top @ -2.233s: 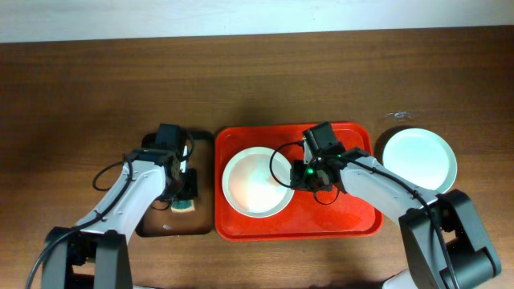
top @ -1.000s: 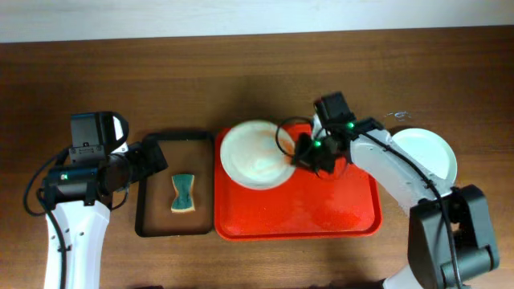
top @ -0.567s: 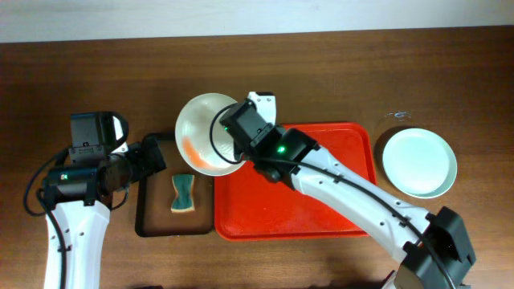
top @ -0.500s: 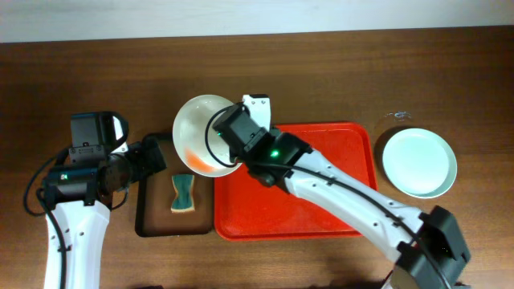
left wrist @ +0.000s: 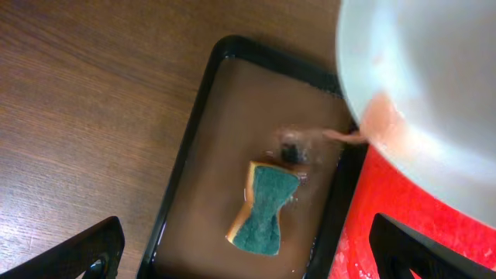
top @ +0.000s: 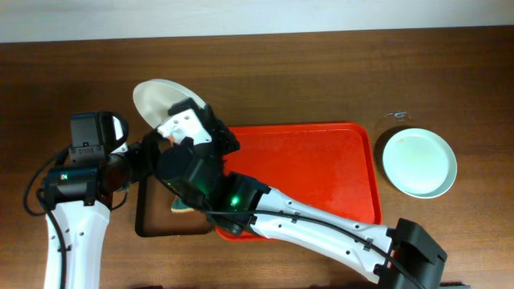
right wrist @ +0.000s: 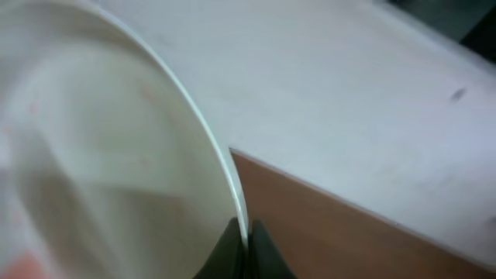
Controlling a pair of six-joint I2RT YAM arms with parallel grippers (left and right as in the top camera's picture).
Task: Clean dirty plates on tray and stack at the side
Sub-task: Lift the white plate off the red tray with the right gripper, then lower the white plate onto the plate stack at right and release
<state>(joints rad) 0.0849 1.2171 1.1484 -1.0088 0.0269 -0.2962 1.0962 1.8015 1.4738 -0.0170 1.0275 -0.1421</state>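
The right gripper should release the white plate on top of the pale plate (top: 418, 164) next to the red tray.
My right gripper (right wrist: 246, 242) is shut on the rim of the white plate (top: 158, 98). It holds the plate tilted in the air above the far end of the small brown tray (top: 147, 218). In the left wrist view the white plate (left wrist: 434, 85) shows a red smear (left wrist: 380, 124) near its lower edge. The red tray (top: 321, 172) has no plate on it. A pale plate (top: 418, 163) lies on the table to its right. My left gripper (top: 151, 159) is open above the brown tray, below the raised plate, with nothing between its fingers (left wrist: 85, 252).
A green and yellow sponge (left wrist: 267, 208) lies in the wet brown tray (left wrist: 209, 155). From overhead my right arm (top: 265, 213) covers most of it and crosses the red tray's left edge. Bare wooden table (top: 321, 80) lies behind the trays.
My right arm has lifted the white plate off the red tray and swung it left over the brown tray. The left arm pulled back from the sponge earlier and has since stayed still.
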